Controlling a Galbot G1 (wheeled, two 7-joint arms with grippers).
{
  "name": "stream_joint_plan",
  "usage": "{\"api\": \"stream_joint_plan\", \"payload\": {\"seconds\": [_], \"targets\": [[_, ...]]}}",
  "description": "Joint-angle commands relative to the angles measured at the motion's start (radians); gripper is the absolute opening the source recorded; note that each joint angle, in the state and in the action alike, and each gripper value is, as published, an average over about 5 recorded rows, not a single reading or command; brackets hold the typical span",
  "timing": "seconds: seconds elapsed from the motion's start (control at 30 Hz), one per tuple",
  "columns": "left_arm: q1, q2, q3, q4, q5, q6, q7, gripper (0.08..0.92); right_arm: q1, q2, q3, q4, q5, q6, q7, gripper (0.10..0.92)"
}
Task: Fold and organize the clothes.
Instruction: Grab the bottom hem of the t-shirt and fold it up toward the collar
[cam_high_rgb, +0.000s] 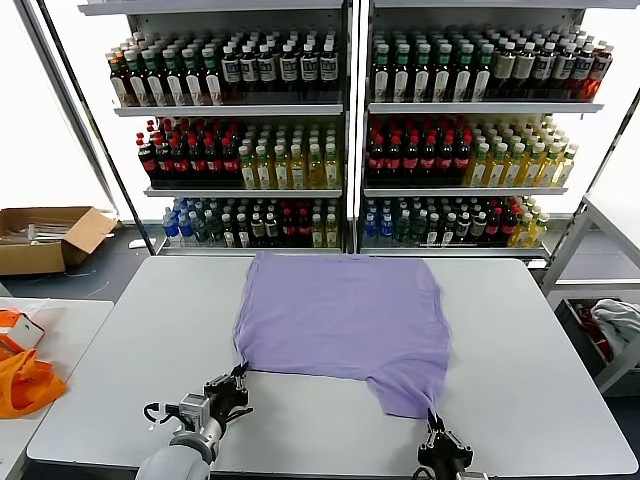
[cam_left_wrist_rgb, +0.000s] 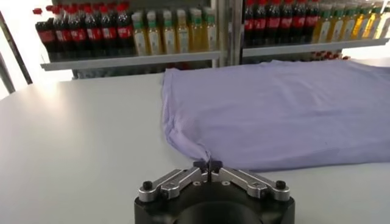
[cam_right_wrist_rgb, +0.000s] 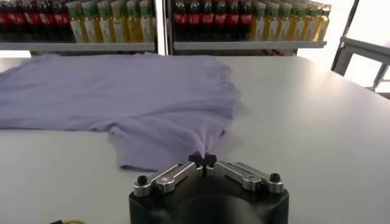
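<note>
I should release the lavender T-shirt's near corner from my right gripper on the shirt's cart-side edge (cam_high_rgb: 430, 311) (cam_right_wrist_rgb: 220, 78), about halfway toward the shelves.
The lavender T-shirt (cam_high_rgb: 340, 315) lies spread on the white table (cam_high_rgb: 120, 370), plain side up; no printed graphic shows. My left gripper (cam_high_rgb: 239, 374) is shut on the shirt's near left corner, seen pinched in the left wrist view (cam_left_wrist_rgb: 208, 164) where the shirt (cam_left_wrist_rgb: 280, 109) stretches away. My right gripper (cam_high_rgb: 434, 418) is shut on the shirt's near right corner, a tongue of fabric pulled toward the table's front edge. In the right wrist view the jaws (cam_right_wrist_rgb: 202, 160) pinch a peak of the shirt (cam_right_wrist_rgb: 122, 97).
Shelves of bottles (cam_high_rgb: 340, 140) stand behind the table. An orange bag (cam_high_rgb: 22, 383) lies on a side table at left, a cardboard box (cam_high_rgb: 45, 238) on the floor behind it. A cart with cloth (cam_high_rgb: 612, 325) stands at right.
</note>
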Motion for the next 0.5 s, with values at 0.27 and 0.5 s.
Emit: {"api": "stream_joint_plan", "payload": {"seconds": [0.27,0.5], "targets": [[-0.153,-0.009,-0.005,0.071,-0.063,-0.109,-0.03,0.087,0.258,0.011,0.063,-0.079,-0.005,0.034,-0.058,0.107],[-0.265,-0.007,0.011,0.188,-0.111,-0.126,-0.044,0.087,0.474,0.015,0.066,-0.266,0.003,0.018,-0.061,0.107]]}}
